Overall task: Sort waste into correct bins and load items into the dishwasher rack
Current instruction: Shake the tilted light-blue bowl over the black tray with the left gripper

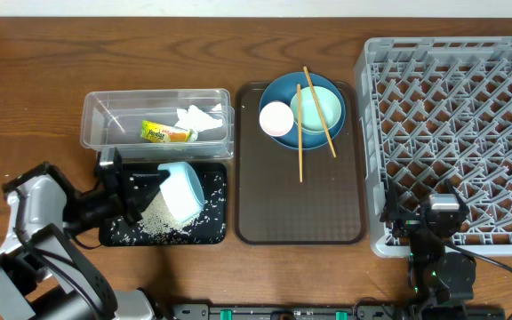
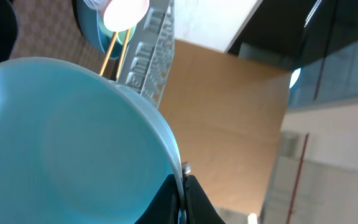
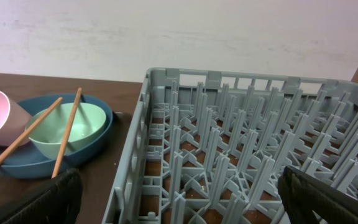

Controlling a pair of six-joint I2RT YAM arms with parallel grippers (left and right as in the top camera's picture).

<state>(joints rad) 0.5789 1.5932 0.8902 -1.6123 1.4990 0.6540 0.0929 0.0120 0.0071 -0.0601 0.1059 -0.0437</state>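
The small light blue bowl will go down from my left gripper onto the bare near end of the brown serving tray [image 1: 307, 219].
My left gripper [image 1: 152, 184] is shut on the rim of the small light blue bowl [image 1: 183, 189], holding it tipped on its side over the black tray [image 1: 215, 178]. Rice grains [image 1: 156, 224] lie scattered on that tray. In the left wrist view the bowl [image 2: 61, 137] fills the lower left of the frame and the rim sits pinched in my left gripper [image 2: 183, 186]. The clear tub [image 1: 114, 120] holds the wrapper [image 1: 165, 133] and tissue [image 1: 198, 118]. The dark blue bowl [image 1: 283, 89] carries the mint bowl [image 1: 320, 107], pink cup [image 1: 276, 118] and chopsticks [image 1: 300, 133]. My right gripper [image 1: 425, 222] stands open over the rack's [image 1: 456, 116] near left corner.
The brown serving tray [image 1: 300, 204] lies between the black tray and the rack. In the right wrist view the rack's pegs [image 3: 241, 137] stand right below my right gripper [image 3: 185, 205], with the mint bowl [image 3: 67, 127] and chopsticks [image 3: 18, 143] to the left.
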